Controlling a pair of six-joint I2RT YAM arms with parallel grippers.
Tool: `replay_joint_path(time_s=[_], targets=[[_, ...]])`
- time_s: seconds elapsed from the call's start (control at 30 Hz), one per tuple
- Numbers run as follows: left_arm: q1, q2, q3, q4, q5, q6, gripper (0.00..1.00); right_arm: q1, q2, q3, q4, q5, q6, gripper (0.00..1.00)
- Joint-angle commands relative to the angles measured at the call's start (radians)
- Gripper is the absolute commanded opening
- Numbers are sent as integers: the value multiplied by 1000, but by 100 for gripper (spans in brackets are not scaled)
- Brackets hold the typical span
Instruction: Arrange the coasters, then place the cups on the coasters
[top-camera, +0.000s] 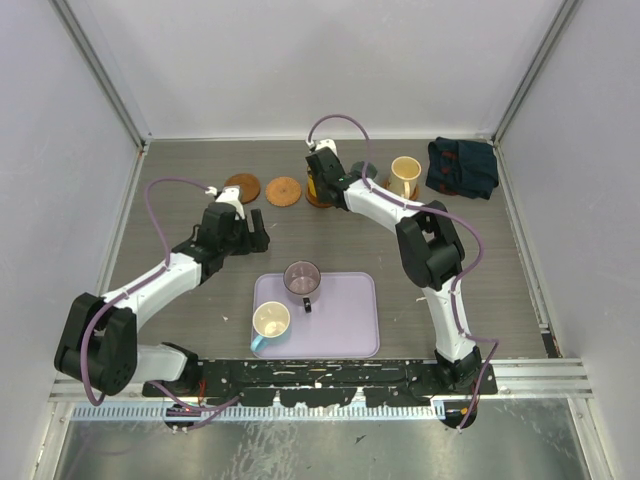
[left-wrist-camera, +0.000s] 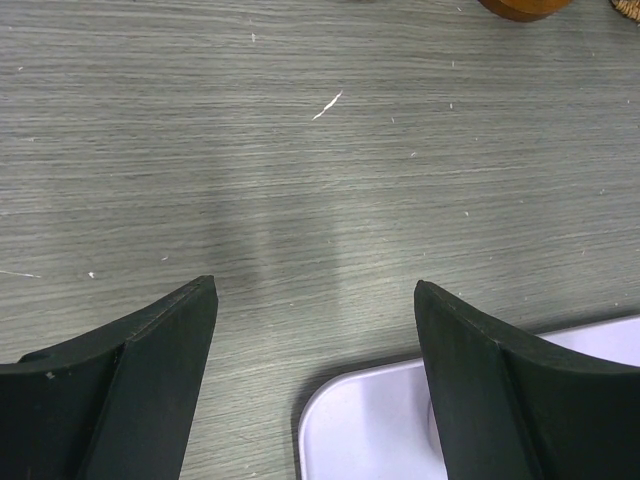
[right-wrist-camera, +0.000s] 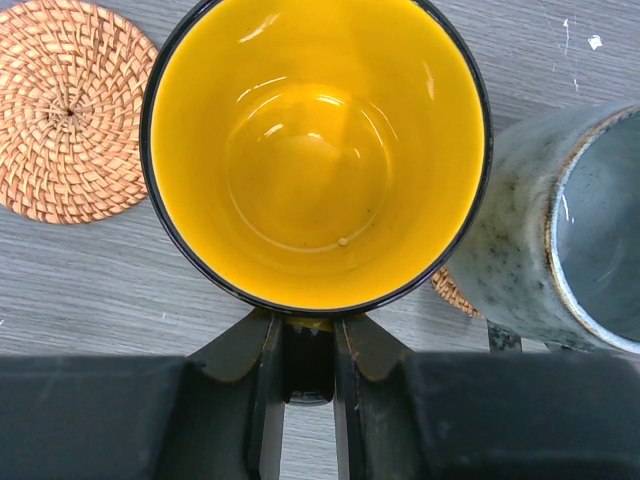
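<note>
The robot's right gripper needs to release the bright yellow-orange cup, now upright at the back of the table, on the brown coaster (top-camera: 319, 191) between the woven coaster and grey-teal cup.
My right gripper (right-wrist-camera: 308, 345) is shut on the handle of the bright yellow-orange cup (right-wrist-camera: 315, 150), which it holds upright just above a coaster at the back of the table (top-camera: 314, 190). To its left lies a woven orange-brown coaster (right-wrist-camera: 70, 110) (top-camera: 284, 191), and further left a darker coaster (top-camera: 242, 187). On the yellow cup's right, a grey-teal cup (right-wrist-camera: 560, 230) sits on a coaster (right-wrist-camera: 452, 290). A cream-beige cup (top-camera: 405, 176) stands further right. A purple-grey cup (top-camera: 302, 280) and a cream and light-blue cup (top-camera: 270, 322) rest on the lavender tray (top-camera: 350, 330). My left gripper (left-wrist-camera: 315, 288) (top-camera: 245, 232) hangs open and empty over the tray's corner (left-wrist-camera: 370, 420).
A dark blue cloth (top-camera: 462, 166) lies bunched at the back right corner. White walls close in the table on three sides. A brown coaster's edge (left-wrist-camera: 520, 8) shows at the top of the left wrist view.
</note>
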Motion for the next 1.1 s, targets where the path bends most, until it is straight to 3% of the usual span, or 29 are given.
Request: replay_joint_path(time_s=[0.0, 1.07], targets=[[5, -5, 13, 47, 6, 11, 81, 3, -27, 47, 91, 42, 32, 1], [5, 3, 16, 47, 11, 7, 81, 4, -4, 33, 72, 36, 98, 1]])
